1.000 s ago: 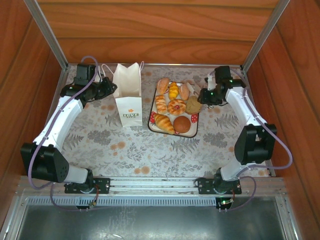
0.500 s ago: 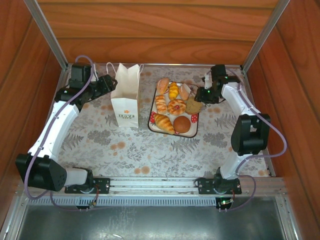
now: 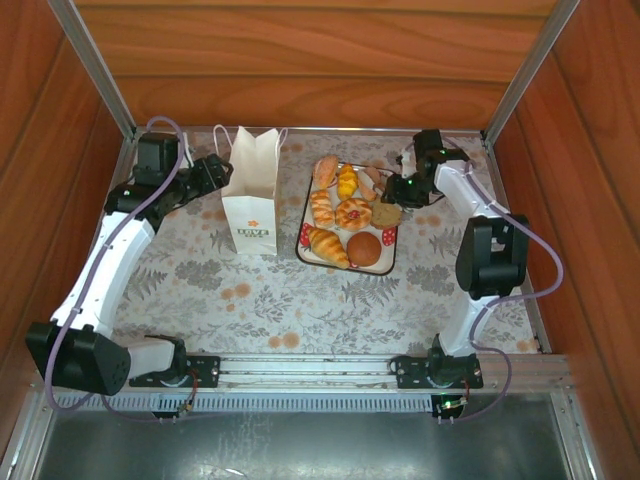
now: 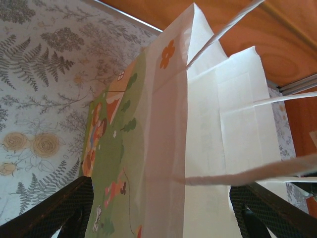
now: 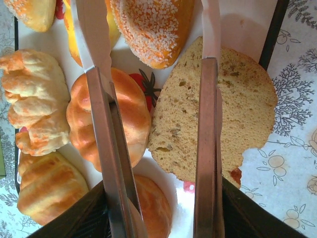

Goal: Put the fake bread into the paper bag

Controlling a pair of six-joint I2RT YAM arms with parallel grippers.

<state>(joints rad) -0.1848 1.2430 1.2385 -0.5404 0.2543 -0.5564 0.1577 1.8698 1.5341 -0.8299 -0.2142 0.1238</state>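
The bag's rim stands loose between my open left fingers; next I pinch it beside the bag's loop handle (image 4: 184,192), steadying the paper bag before filling.
The fake bread (image 3: 350,213) lies on a white strawberry-print tray (image 3: 349,270): a croissant (image 3: 327,245), a round bun (image 3: 364,250), a glazed ring and oblong rolls. The paper bag (image 3: 252,195) stands upright to the tray's left. My left gripper (image 3: 215,172) is at the bag's left side, open. In the left wrist view the bag (image 4: 198,148) lies between the wide-apart fingers (image 4: 59,210), with a loop handle (image 4: 257,171) crossing them. My right gripper (image 5: 148,29) holds a pair of open tongs over the tray's right part. A spongy brown slice (image 5: 173,114) lies under the right arm of its tongs and a glazed bun (image 5: 79,114) under their left arm.
The floral tablecloth (image 3: 270,300) covers the table in front of the bag and tray. Wooden walls and metal posts (image 3: 95,70) close in the back and both sides. The tray's dark rim (image 5: 274,29) runs just right of my right gripper.
My left gripper has opened wide beside the bag, its arm drawing back to the left. My right gripper has moved down and slightly left over the tray and its fingers have spread a little.
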